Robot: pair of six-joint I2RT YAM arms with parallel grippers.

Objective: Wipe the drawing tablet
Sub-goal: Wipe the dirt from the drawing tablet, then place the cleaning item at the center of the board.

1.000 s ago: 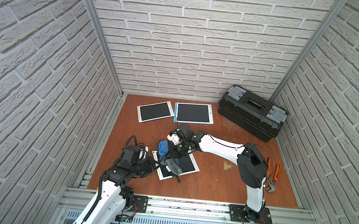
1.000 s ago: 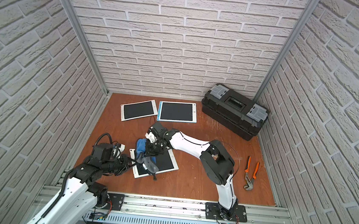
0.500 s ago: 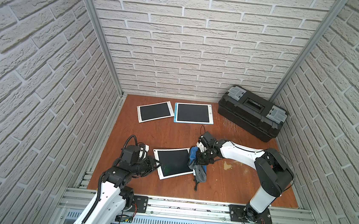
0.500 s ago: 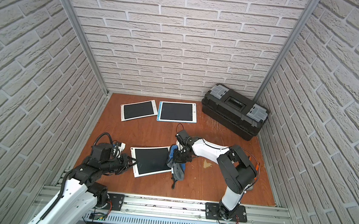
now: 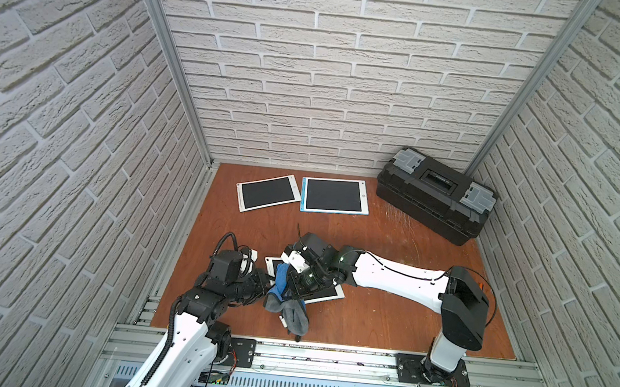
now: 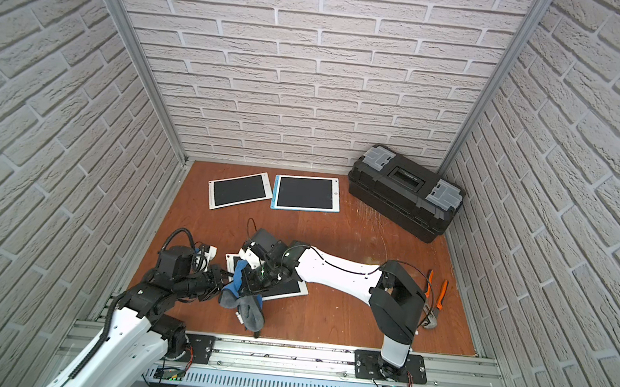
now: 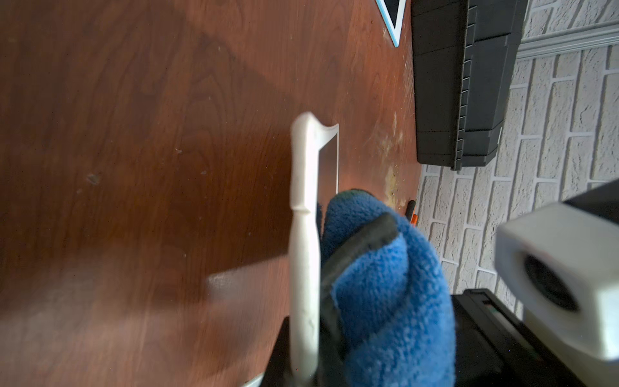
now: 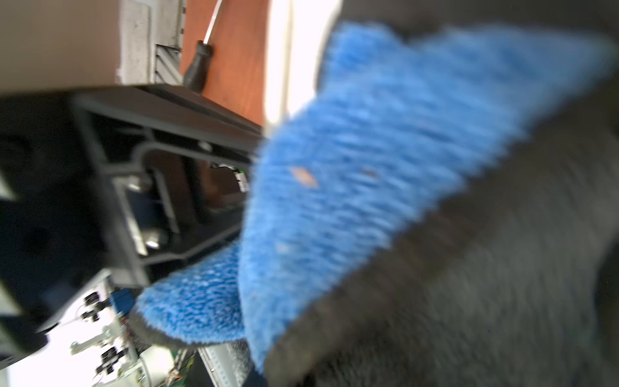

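Note:
Next, I release the blue and grey cloth on the table (image 5: pixel 350 248) in front of the blue-framed tablet with my right gripper.
A white-framed drawing tablet (image 5: pixel 326 293) lies near the table's front, and most of its dark screen is covered. My left gripper (image 5: pixel 264 280) is shut on its left edge. In the left wrist view that white edge (image 7: pixel 303 234) runs straight into the jaws. My right gripper (image 5: pixel 294 290) is over the tablet's left part, shut on a blue and grey cloth (image 5: pixel 290 311). The cloth presses on the screen and trails toward the front edge. It fills the right wrist view (image 8: pixel 368 167) and hides that gripper's fingers.
Two more tablets lie at the back, one white-framed (image 5: pixel 268 192) and one blue-framed (image 5: pixel 334 196). A black toolbox (image 5: pixel 434 199) stands at the back right. Orange-handled pliers (image 6: pixel 436 289) lie by the right arm. A screwdriver (image 8: pixel 197 67) lies near the front edge.
My right gripper swept the cloth from the tablet's left part to its right edge, then back to the left part. The left gripper kept its hold and stayed put.

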